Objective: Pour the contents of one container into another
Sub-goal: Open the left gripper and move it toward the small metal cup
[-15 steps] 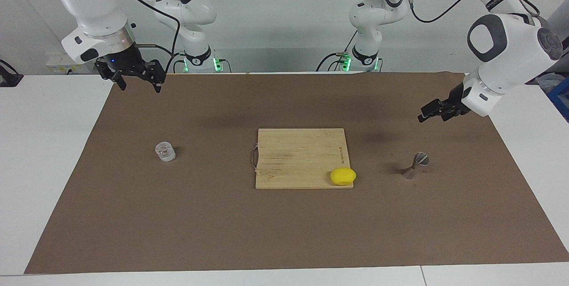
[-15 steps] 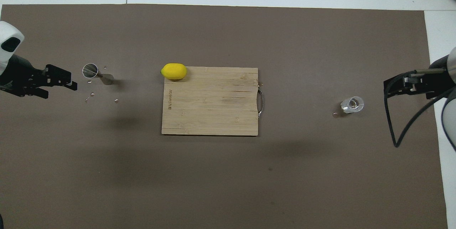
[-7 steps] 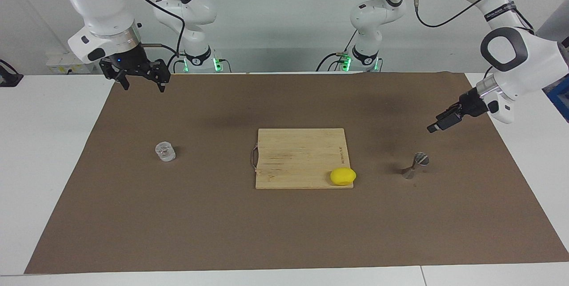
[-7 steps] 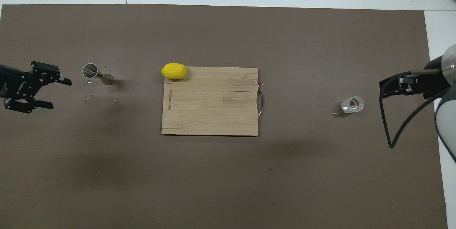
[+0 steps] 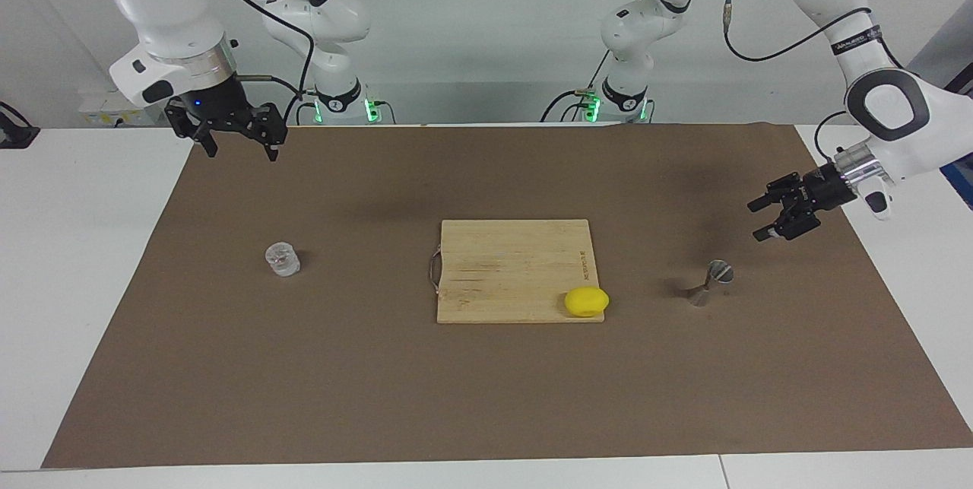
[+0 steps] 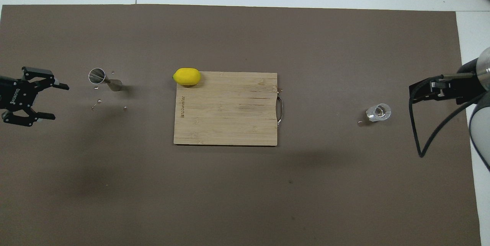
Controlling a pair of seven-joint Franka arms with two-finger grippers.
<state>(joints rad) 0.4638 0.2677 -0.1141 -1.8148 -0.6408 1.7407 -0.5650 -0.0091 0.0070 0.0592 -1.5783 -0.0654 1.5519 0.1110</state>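
Note:
The upper half [image 6: 98,76] of the silver hourglass jigger, above its narrow waist, will be held by my left gripper.
The clear ribbed glass cup [image 5: 282,259] stands on the brown mat toward the right arm's end; it also shows in the overhead view [image 6: 378,112]. The silver hourglass jigger [image 5: 711,284] stands on the mat toward the left arm's end, also seen from overhead [image 6: 104,80]. My left gripper [image 5: 760,220] is open and empty, in the air beside the jigger at the mat's left-arm end [image 6: 61,101]. My right gripper [image 5: 241,151] [image 6: 412,92] is open and empty, high over the mat's right-arm end, apart from the glass.
A wooden cutting board [image 5: 509,265] lies mid-mat, with a yellow lemon [image 5: 586,301] on its corner nearest the jigger. A few small droplets [image 6: 97,102] lie on the mat by the jigger. White table [image 5: 76,246] surrounds the mat.
My left gripper has turned its wrist, drawn back from the jigger toward the left arm's end, and its fingers still stand wide apart. My right gripper has shifted only slightly.

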